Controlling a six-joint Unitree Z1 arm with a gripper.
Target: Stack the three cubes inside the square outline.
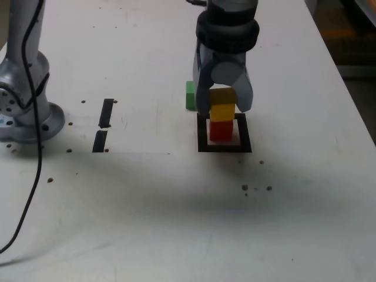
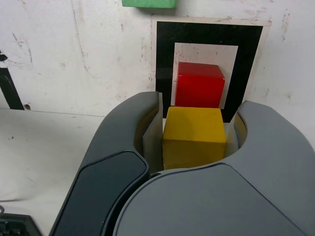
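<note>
I should let go of the yellow cube squarely on top of the red cube [image 1: 221, 116] [image 2: 199, 93] inside the square outline.
In the exterior view my gripper [image 1: 223, 108] hangs straight down over the square outline [image 1: 226, 147], shut on the yellow cube [image 1: 222, 110]. The yellow cube sits directly over the red cube [image 1: 221, 130], which stands inside the outline; whether the two touch I cannot tell. The green cube [image 1: 190, 95] lies on the table just outside the outline, behind it and toward the exterior view's left. The wrist view shows the yellow cube [image 2: 194, 137] squeezed between both grey fingers [image 2: 147, 128], the red cube [image 2: 199, 83] within the black outline [image 2: 165, 49], and the green cube's edge [image 2: 149, 3].
Two short black tape strips [image 1: 106, 113] [image 1: 100, 141] lie on the white table toward the exterior view's left. The arm's grey base [image 1: 23, 111] stands at the far left with a black cable [image 1: 36, 176] trailing forward. The table's edge [image 1: 352, 106] runs down the right.
</note>
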